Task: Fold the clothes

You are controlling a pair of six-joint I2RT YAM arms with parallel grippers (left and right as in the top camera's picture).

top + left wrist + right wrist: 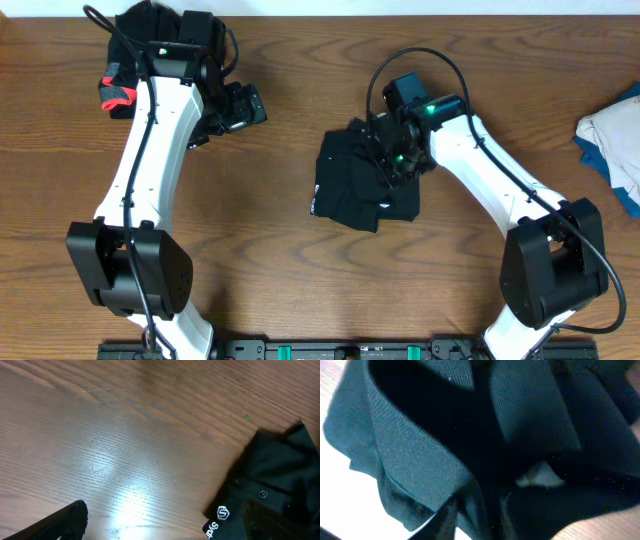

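Next, my right gripper opens, lifts clear and takes the fabric [257, 489] beside the garment's snaps, because it is holding a bunched fold of the black garment.
A black garment [355, 185] lies bunched in the middle of the table. My right gripper [400, 158] is down on its right upper part. In the right wrist view black fabric [420, 445] fills the frame and is gathered between the fingers [475, 520], which look shut on it. A second heap of black clothes [150, 22] with coral-red trim [118, 94] lies at the far left, partly under my left arm. My left gripper [240, 105] hovers over bare wood and is open and empty. Its wrist view shows both fingers [60, 522] and a black garment with a white logo [222, 513].
A pile of white and blue cloth [612, 140] lies at the table's right edge. The wooden table [270, 240] ends at a white wall along the top. The arm bases stand at the front edge.
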